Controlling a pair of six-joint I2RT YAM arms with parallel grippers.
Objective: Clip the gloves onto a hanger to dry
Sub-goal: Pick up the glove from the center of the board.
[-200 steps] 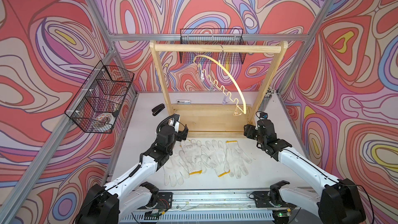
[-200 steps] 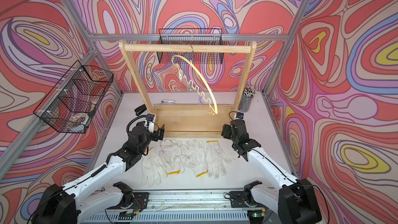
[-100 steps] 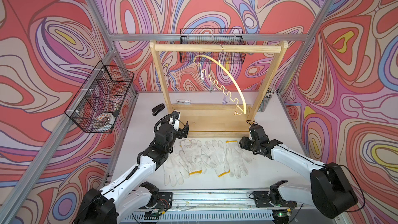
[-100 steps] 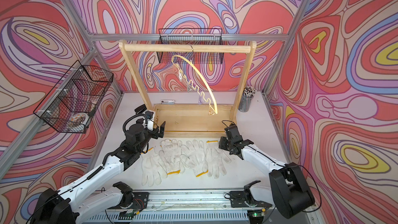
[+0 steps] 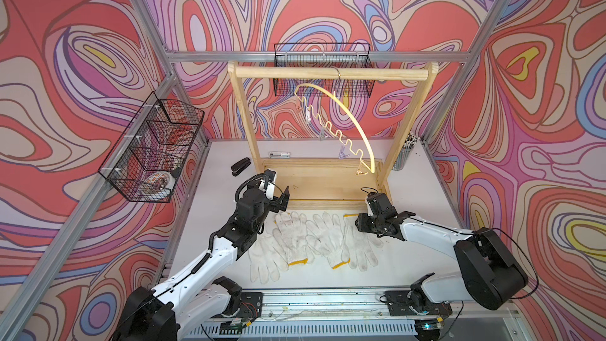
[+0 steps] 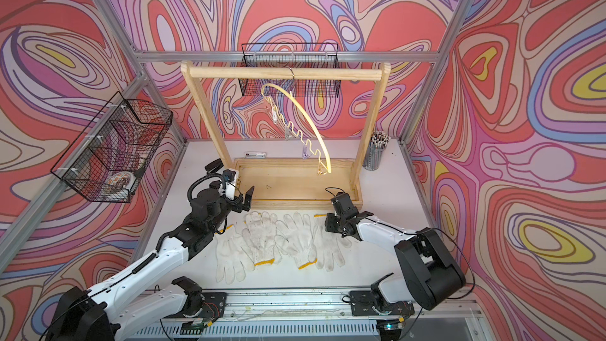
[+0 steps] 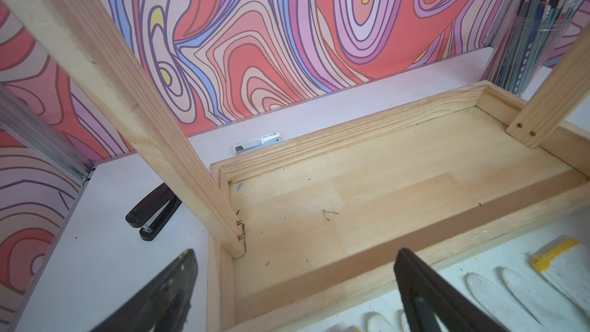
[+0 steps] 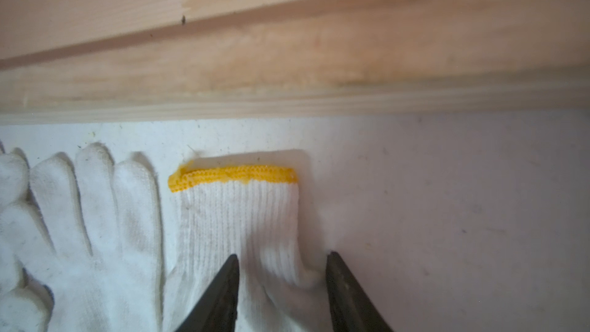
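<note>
The glove under my right gripper has the yellow-edged cuff [image 5: 347, 216] [image 7: 543, 262], and my left gripper should close on it at the side of the cuff that faces my left gripper.
Several white knitted gloves [image 5: 314, 241] [image 6: 285, 241] with yellow-edged cuffs lie side by side on the white table, in front of the wooden base. The pale yellow hanger [image 5: 347, 116] [image 6: 305, 116] hangs by its hook from the wooden rail, small clips dangling from its wavy bar. My right gripper [image 5: 359, 223] [image 6: 328, 221] [image 8: 283, 256] is down on the rightmost glove [image 8: 236, 212], jaws partly open. One finger rests on the cuff, the other just beside its edge, and fabric bunches between them. My left gripper [image 5: 282, 200] [image 6: 247, 198] [image 7: 295, 257] hovers wide open and empty over the base's near left corner.
The wooden rail frame [image 5: 331, 72] stands on a shallow tray base [image 5: 328, 182] right behind the gloves. A black stapler [image 5: 240, 166] and a small white object [image 5: 279, 154] lie at the back left. A pencil cup [image 5: 405, 155] stands at the back right. Wire baskets [image 5: 154, 149] hang on the walls.
My right gripper dropped from beside the base's right corner to the rightmost glove's cuff, and its jaws narrowed. My left gripper rose slightly and stayed wide open.
</note>
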